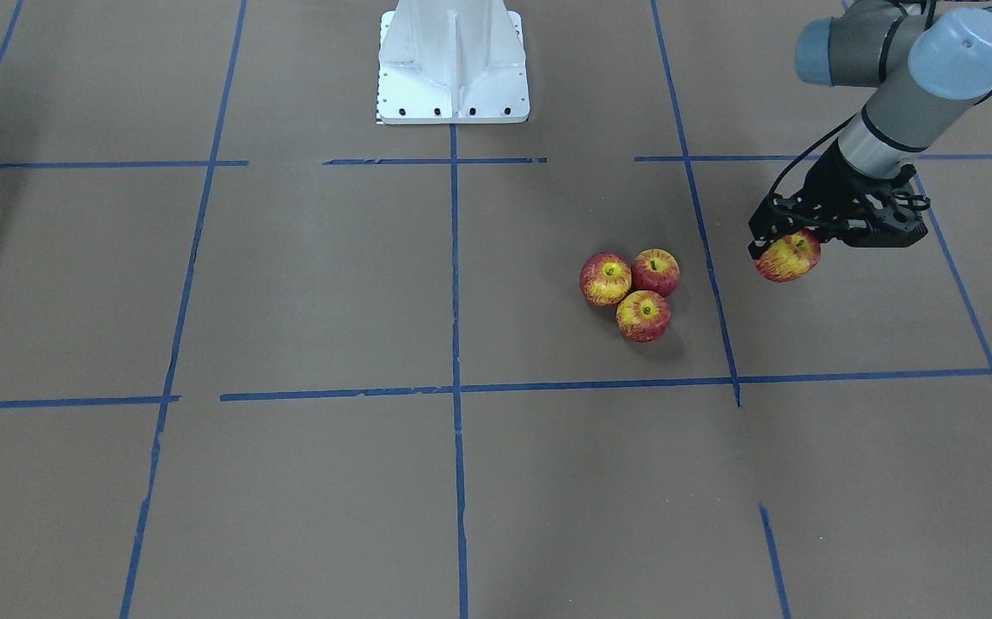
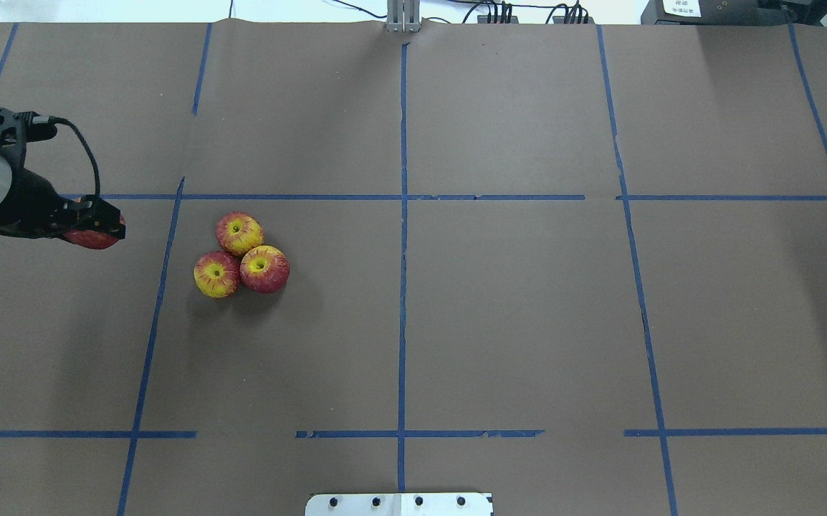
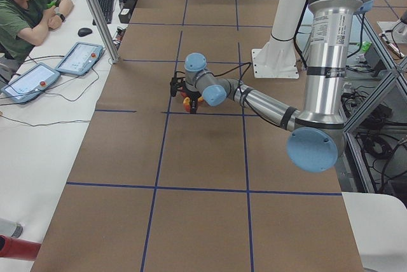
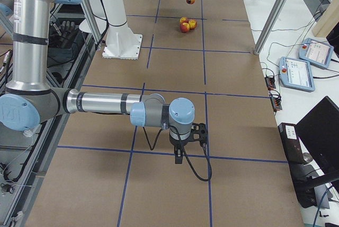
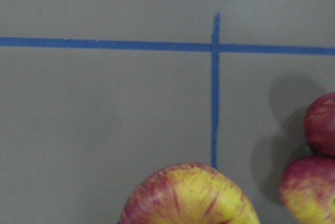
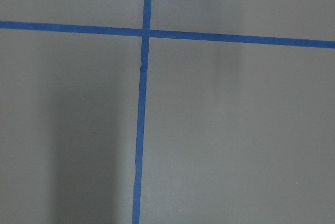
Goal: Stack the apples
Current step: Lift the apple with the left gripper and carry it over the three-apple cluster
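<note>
The robot's left gripper needs to release the held apple on top of the three [image 1: 652, 273] apples that touch each other.
Three apples sit touching in a cluster on the brown table: one [image 1: 605, 278], one [image 1: 655, 272] and one [image 1: 643, 315]. In the overhead view they lie left of centre [image 2: 239, 233] [image 2: 216, 274] [image 2: 264, 269]. My left gripper [image 1: 786, 249] [image 2: 102, 231] is shut on a fourth apple [image 1: 790, 258] [image 2: 92, 239] and holds it above the table, apart from the cluster on its outer side. The left wrist view shows the held apple [image 5: 188, 195] with two cluster apples [image 5: 309, 195] at the right edge. My right gripper [image 4: 183, 155] shows only in the exterior right view, open and empty.
Blue tape lines [image 2: 403, 215] divide the brown table into squares. The robot's white base [image 1: 453, 64] stands at the table's robot-side edge. The right arm [image 4: 106, 102] hovers over bare table far from the apples. An operator [image 3: 25, 5] sits beside the table's far side.
</note>
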You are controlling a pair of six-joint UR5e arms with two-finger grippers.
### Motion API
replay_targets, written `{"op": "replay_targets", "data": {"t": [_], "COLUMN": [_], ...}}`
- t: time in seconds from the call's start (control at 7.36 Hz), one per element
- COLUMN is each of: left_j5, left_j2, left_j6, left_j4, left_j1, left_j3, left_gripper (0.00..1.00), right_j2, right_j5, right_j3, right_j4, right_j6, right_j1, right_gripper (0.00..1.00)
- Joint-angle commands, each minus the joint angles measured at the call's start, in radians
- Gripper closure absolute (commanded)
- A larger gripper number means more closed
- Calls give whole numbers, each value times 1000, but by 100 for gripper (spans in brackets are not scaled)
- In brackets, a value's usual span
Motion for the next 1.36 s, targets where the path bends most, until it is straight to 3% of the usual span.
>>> {"op": "replay_targets", "data": {"t": [0.0,0.14,0.27,0.68,1.22], "left_j5": [40,61,151,237,227], "left_j2": [-147,-160,-175,-215,-216], "left_j6": [-148,-212,-286,-366,-365], "left_j4": [112,112,112,114,112], "left_j1": [74,125,178,209,232], "left_j3": [4,7,9,65,76], "left_gripper": [86,88,90,90,87], "right_j2": [0,0,0,0,0], "right_j5": [0,0,0,0,0], "right_j3": [0,0,0,0,0], "right_j4": [0,0,0,0,0], "right_j6": [0,0,0,0,0], "right_j1": [0,0,0,0,0], "right_gripper": [0,0,0,0,0]}}
